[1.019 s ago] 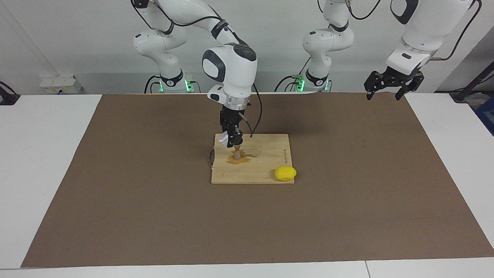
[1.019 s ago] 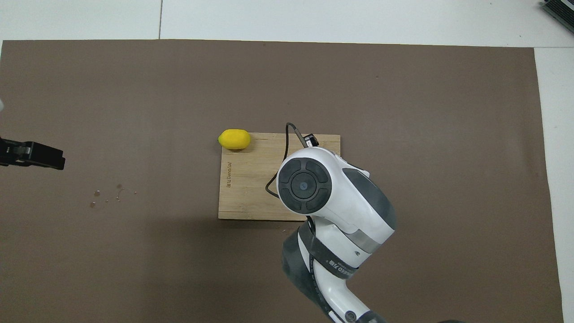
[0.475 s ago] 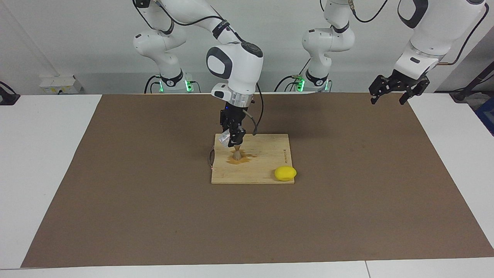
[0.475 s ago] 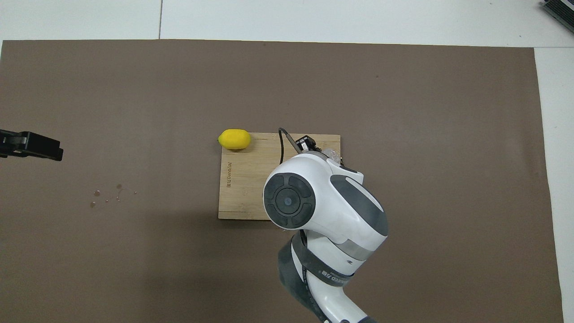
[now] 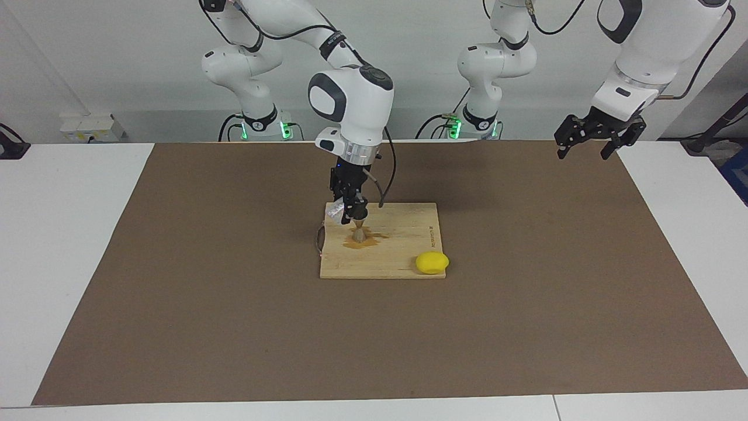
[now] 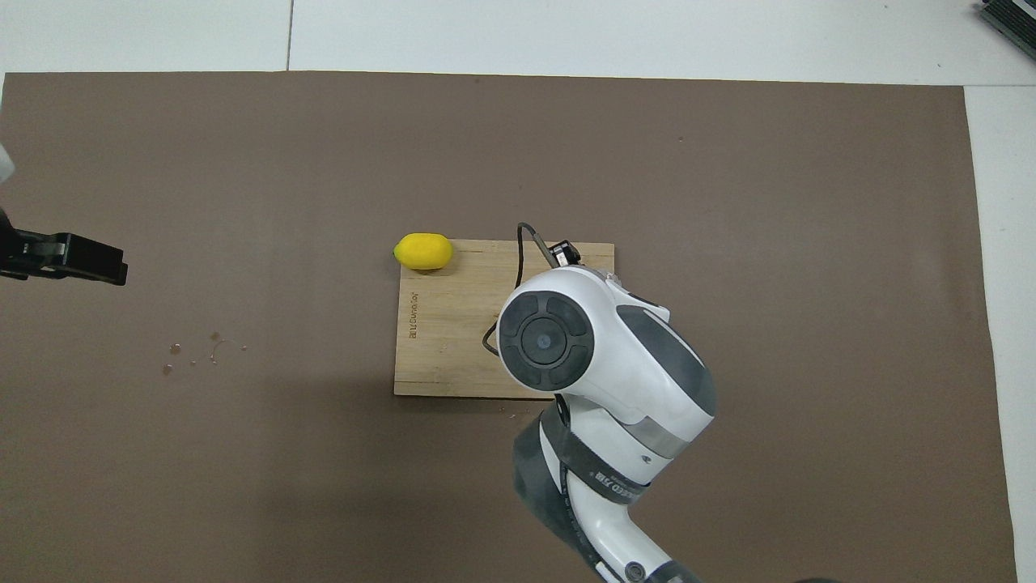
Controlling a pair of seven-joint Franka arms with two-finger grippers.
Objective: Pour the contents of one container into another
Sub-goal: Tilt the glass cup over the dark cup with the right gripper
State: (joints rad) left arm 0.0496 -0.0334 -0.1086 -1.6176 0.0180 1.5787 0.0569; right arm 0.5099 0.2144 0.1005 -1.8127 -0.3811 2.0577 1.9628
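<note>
I need to use my right gripper to set the clear cup down on the bare mat (image 6: 750, 316) past the side of the board opposite the lemon.
My right gripper (image 5: 349, 214) is shut on the small clear ribbed cup (image 5: 336, 211) and holds it tilted just above the metal jigger (image 5: 358, 234). The jigger stands upright on the wooden board (image 5: 403, 257) in a brown puddle (image 5: 368, 241). In the overhead view the right arm's wrist (image 6: 550, 338) hides both the cup and the jigger. My left gripper (image 5: 589, 141) hangs open and holds nothing, high over the mat's edge at the left arm's end, and the arm waits there; its fingers (image 6: 77, 261) show in the overhead view.
A yellow lemon (image 5: 432, 262) (image 6: 423, 251) lies at the board's corner farthest from the robots, toward the left arm's end. A few liquid drops (image 6: 194, 353) mark the brown mat (image 5: 234, 327). A cable (image 6: 518, 267) loops from the right wrist over the board.
The right wrist swung a little toward the robots and came back, with the cup still over the jigger. The left gripper drifted slightly.
</note>
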